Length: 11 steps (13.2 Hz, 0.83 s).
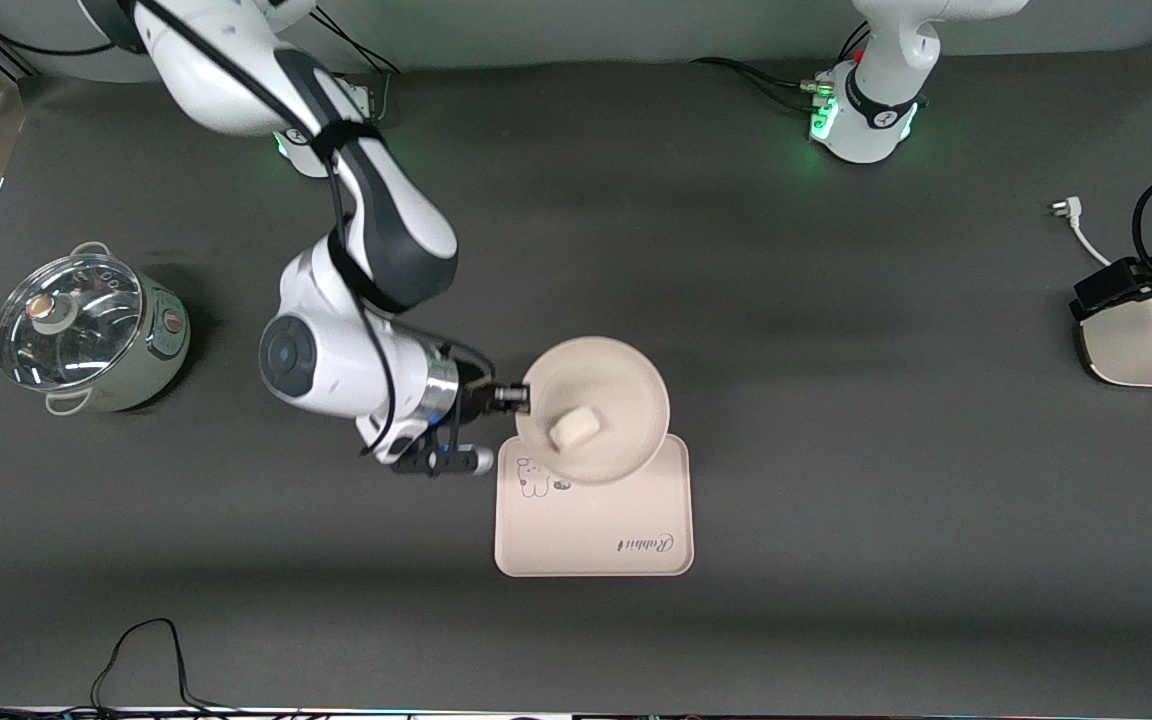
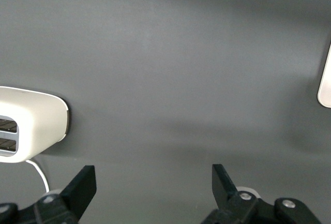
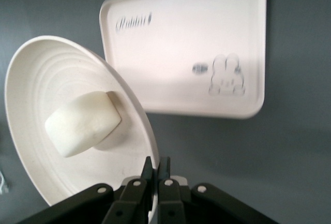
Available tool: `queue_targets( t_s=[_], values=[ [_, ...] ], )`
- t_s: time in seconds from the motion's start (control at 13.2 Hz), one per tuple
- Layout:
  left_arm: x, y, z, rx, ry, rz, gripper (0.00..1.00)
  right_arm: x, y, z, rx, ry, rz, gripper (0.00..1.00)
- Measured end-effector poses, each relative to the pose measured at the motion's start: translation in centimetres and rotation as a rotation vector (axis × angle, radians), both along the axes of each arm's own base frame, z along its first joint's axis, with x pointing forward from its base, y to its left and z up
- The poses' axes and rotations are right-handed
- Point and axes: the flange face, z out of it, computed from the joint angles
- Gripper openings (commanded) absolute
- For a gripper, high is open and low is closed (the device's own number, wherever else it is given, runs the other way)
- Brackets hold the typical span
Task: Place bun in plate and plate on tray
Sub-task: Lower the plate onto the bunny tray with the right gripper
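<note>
Next, my right gripper sets the round cream plate, now tilted over the tray's edge, down on the tray (image 1: 607, 508) (image 3: 169, 50), on top of the tray's lettering and beside its rabbit print.
My right gripper (image 1: 519, 397) is shut on the rim of the round cream plate (image 1: 636, 385) and holds it tilted above the table. The plate hangs over the edge of the tray (image 1: 596, 530) that lies farther from the front camera. The off-white bun (image 1: 576, 428) lies inside the plate. The right wrist view shows the bun (image 3: 83, 123) on the ridged plate (image 3: 46, 79), the right gripper (image 3: 156, 164) pinching the rim, and the tray (image 3: 191, 43) with its rabbit print below. My left gripper (image 2: 154, 175) waits open over bare table, holding nothing.
A pot with a glass lid (image 1: 86, 335) stands toward the right arm's end of the table. A white toaster (image 1: 1146, 340) with a cable and plug (image 1: 1071, 215) sits toward the left arm's end; the left wrist view also shows the toaster (image 2: 28, 123).
</note>
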Motion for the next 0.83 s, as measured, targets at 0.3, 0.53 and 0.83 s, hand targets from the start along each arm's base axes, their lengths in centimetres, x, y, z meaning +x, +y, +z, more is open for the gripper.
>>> queue_targets(
  t_s=[0.3, 0.53, 0.83],
  values=[
    [-0.1, 0.1, 0.0, 0.0, 0.003, 0.002, 1.0, 3.7, 0.4, -8.9, -0.001, -0.115, -0.093, 0.0],
    [-0.1, 0.1, 0.0, -0.001, 0.003, 0.002, 1.0, 3.7, 0.7, -14.8, -0.025, -0.094, -0.083, 0.0],
    [-0.1, 0.4, 0.0, -0.001, 0.003, 0.008, 1.0, 3.7, 0.7, -16.2, -0.032, -0.087, -0.071, 1.0]
  ],
)
